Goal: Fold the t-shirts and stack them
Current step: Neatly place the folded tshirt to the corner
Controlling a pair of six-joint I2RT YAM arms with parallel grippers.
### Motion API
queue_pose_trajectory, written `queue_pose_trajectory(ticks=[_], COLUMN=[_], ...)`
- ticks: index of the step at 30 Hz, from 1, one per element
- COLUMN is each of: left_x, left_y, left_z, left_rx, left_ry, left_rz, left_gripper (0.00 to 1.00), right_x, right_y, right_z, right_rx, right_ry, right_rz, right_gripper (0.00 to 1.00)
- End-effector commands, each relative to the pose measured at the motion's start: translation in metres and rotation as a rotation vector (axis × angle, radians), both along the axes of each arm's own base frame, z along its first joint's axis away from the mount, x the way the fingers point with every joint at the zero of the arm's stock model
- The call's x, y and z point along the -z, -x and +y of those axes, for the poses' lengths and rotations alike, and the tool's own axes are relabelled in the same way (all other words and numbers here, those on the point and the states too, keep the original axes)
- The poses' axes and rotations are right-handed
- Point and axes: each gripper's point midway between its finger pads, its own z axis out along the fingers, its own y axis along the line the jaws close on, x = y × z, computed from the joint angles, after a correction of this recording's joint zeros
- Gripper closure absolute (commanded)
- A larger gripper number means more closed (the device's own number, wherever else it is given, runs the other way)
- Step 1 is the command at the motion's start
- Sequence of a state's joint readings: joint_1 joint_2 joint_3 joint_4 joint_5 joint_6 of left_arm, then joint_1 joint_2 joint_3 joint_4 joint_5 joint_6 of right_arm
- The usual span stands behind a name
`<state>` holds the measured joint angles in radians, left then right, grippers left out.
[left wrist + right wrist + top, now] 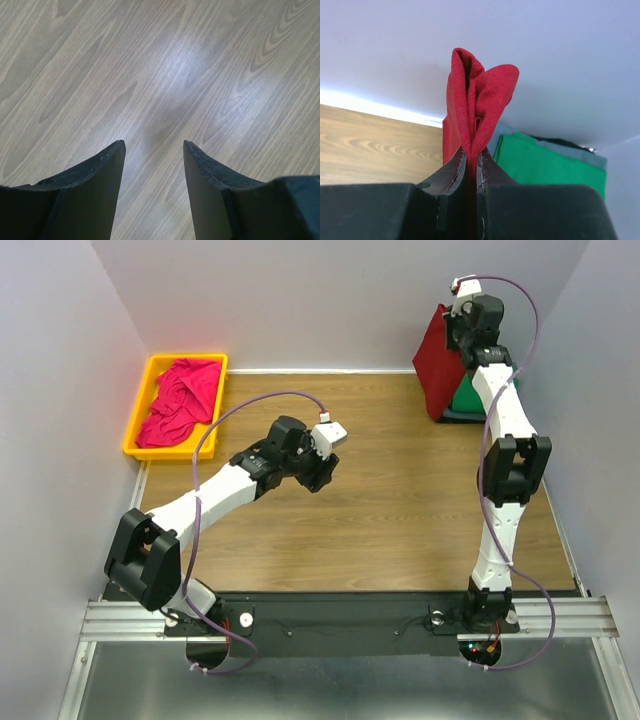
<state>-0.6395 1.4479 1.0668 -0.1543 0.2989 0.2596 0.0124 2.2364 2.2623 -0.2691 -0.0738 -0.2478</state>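
Observation:
Next, I lay the dark red t-shirt, now hanging folded above the stack, flat and let go of it with my right gripper on top of the green t-shirt on the stack (485, 384) (545, 167).
My right gripper (462, 332) is raised at the far right corner and shut on the dark red t-shirt (436, 365), which hangs folded from it. In the right wrist view the red cloth (475, 105) bunches out from between the closed fingertips (471, 159). Under it lies a stack with a green t-shirt (555, 157) on top, a grey one (572, 150) below and a black one at the bottom; the stack's green edge (466, 400) also shows in the top view. A magenta-pink t-shirt (180, 400) lies crumpled in the bin. My left gripper (322, 472) is open and empty over the bare table (165, 75).
A yellow plastic bin (145, 390) stands at the far left corner. White walls close in the back and both sides. The wooden table (380, 510) stretches between the arms.

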Motion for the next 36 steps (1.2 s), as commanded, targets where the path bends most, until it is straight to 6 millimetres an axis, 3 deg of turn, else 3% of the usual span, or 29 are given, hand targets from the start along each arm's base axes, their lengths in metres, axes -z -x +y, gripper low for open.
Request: queue_pose_trajectory(ticks=[1,13,14,24,31,36], left_x=[-0.019,-0.021,-0.021,-0.021,-0.017,-0.016], left_y=[-0.003,-0.004,-0.004,-0.006,-0.005,-0.004], left_z=[-0.003,-0.006,-0.006,-0.009,-0.010,-0.012], left_rx=[0.007,0.015,0.014,0.019,0.025,0.033], left_ry=[0.039,0.041,0.042,0.043,0.037,0.037], left_rz=[-0.055,-0.054,-0.050,-0.044,-0.029,-0.021], left_gripper=[0.39,0.39,0.39,0.39,0.39,0.39], right_x=[-0.072,-0.105,-0.108,-0.120,-0.113,-0.096], right_y=[0.001,0.013,0.014,0.020,0.013,0.007], right_z=[-0.007,-0.010,-0.024,-0.053,-0.088,-0.109], right_rx=[0.020,0.021,0.043,0.078,0.116,0.118], right_ry=[0.011,0.036,0.039,0.032,0.029,0.042], right_rz=[-0.170,-0.221,-0.224,-0.243,-0.244,-0.219], right_gripper=[1.00,0.99,0.99,0.99,0.99,0.99])
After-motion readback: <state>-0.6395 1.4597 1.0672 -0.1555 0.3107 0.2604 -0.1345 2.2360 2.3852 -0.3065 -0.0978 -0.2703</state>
